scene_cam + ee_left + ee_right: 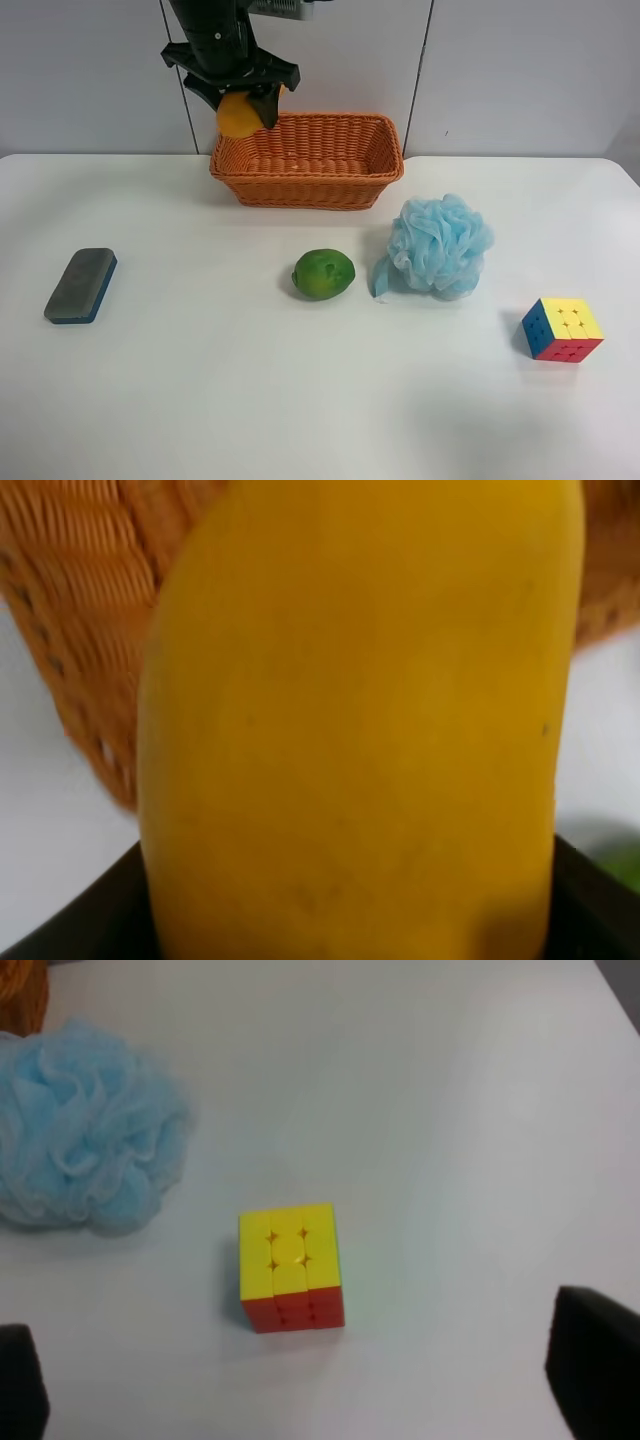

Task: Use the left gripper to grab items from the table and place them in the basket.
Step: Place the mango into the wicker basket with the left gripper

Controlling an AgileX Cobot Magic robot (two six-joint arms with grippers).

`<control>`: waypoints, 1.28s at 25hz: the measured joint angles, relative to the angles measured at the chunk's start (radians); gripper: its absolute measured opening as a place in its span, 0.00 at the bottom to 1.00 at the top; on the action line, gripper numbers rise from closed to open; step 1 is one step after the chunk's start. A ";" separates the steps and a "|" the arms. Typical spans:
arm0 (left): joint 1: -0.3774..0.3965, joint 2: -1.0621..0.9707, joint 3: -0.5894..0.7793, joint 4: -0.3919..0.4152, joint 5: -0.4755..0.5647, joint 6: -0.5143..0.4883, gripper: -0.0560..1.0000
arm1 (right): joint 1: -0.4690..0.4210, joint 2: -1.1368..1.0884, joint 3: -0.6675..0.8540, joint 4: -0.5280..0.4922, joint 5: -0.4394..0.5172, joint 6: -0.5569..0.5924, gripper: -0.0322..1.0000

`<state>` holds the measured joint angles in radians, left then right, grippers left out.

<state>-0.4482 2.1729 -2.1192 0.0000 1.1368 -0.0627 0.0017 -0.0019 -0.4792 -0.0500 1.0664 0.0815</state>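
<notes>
Next, my left gripper lets go of the yellow-orange mango just inside the wicker basket's front side point(283, 156), toward the blue eraser.
My left gripper point(240, 106) is shut on the yellow-orange mango point(236, 118) and holds it in the air over the left end of the wicker basket point(300, 185). In the left wrist view the mango point(350, 730) fills the picture, with the basket's wall point(80, 610) behind it. On the table point(200, 390) lie the green fruit point(323, 273), the light-blue pouf point(440, 245), the puzzle cube point(562, 329) and the blue eraser point(81, 285). My right gripper point(310, 1400) is open and empty, well away from the cube point(291, 1266).
The basket stands at the back middle of the table, against a white panelled wall. The pouf point(85, 1150) lies between the cube and the basket's corner point(22, 995). The eraser lies alone at the exterior high view's left.
</notes>
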 joint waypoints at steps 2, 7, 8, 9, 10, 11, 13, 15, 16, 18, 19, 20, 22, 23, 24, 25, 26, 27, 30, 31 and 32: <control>0.006 0.027 -0.018 0.006 -0.069 0.001 0.62 | 0.000 0.000 0.000 0.000 0.000 0.000 0.99; 0.007 0.110 -0.021 0.000 -0.229 0.001 0.62 | 0.000 0.000 0.000 0.000 0.000 0.000 0.99; 0.007 0.128 -0.021 0.000 -0.255 0.001 0.62 | 0.000 0.000 0.000 0.000 0.000 0.000 0.99; 0.007 0.142 -0.021 0.000 -0.277 0.001 0.62 | 0.000 0.000 0.000 0.000 0.000 0.000 0.99; 0.008 0.158 -0.021 0.000 -0.294 0.000 0.62 | 0.000 0.000 0.000 0.000 0.000 0.000 0.99; 0.011 0.174 -0.021 0.000 -0.304 0.000 0.62 | 0.000 0.000 0.000 0.000 0.000 0.000 0.99; 0.018 0.199 -0.021 0.000 -0.317 0.000 0.62 | 0.000 0.000 0.000 0.000 0.000 0.000 0.99; 0.030 0.223 -0.021 -0.008 -0.327 0.000 0.62 | 0.000 0.000 0.000 0.000 0.000 0.000 0.99; 0.035 0.232 -0.021 -0.013 -0.329 0.000 0.62 | 0.000 0.000 0.000 0.000 0.000 0.000 0.99; 0.049 0.246 -0.021 -0.023 -0.330 0.000 0.62 | 0.000 0.000 0.000 0.000 0.000 0.000 0.99; 0.054 0.249 -0.021 -0.030 -0.331 0.000 0.62 | 0.000 0.000 0.000 0.000 0.000 0.000 0.99; 0.058 0.253 -0.021 -0.034 -0.332 0.000 0.62 | 0.000 0.000 0.000 0.000 0.000 0.000 0.99; 0.062 0.256 -0.021 -0.038 -0.334 0.000 0.62 | 0.000 0.000 0.000 0.000 0.000 0.000 0.99; 0.063 0.256 -0.021 -0.041 -0.334 0.000 0.62 | 0.000 0.000 0.000 0.000 0.000 0.000 0.99; 0.064 0.256 -0.021 -0.042 -0.334 0.000 0.62 | 0.000 0.000 0.000 0.000 0.000 0.000 0.99; 0.064 0.256 -0.021 -0.042 -0.334 0.000 0.62 | 0.000 0.000 0.000 0.000 0.000 0.000 0.99; 0.064 0.256 -0.021 -0.047 -0.335 0.000 0.63 | 0.000 0.000 0.000 0.000 0.000 0.000 0.99; 0.064 0.256 -0.021 -0.056 -0.335 0.000 0.69 | 0.000 0.000 0.000 0.000 0.000 0.000 0.99; 0.064 0.256 -0.021 -0.084 -0.340 -0.002 0.93 | 0.000 0.000 0.000 0.000 0.000 0.000 0.99; 0.064 0.256 -0.021 -0.091 -0.340 -0.003 0.96 | 0.000 0.000 0.000 0.000 0.000 0.000 0.99; 0.064 0.256 -0.021 -0.096 -0.340 -0.003 0.97 | 0.000 0.000 0.000 0.000 0.000 0.000 0.99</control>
<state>-0.3846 2.4289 -2.1401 -0.0956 0.7967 -0.0661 0.0017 -0.0019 -0.4792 -0.0500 1.0664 0.0815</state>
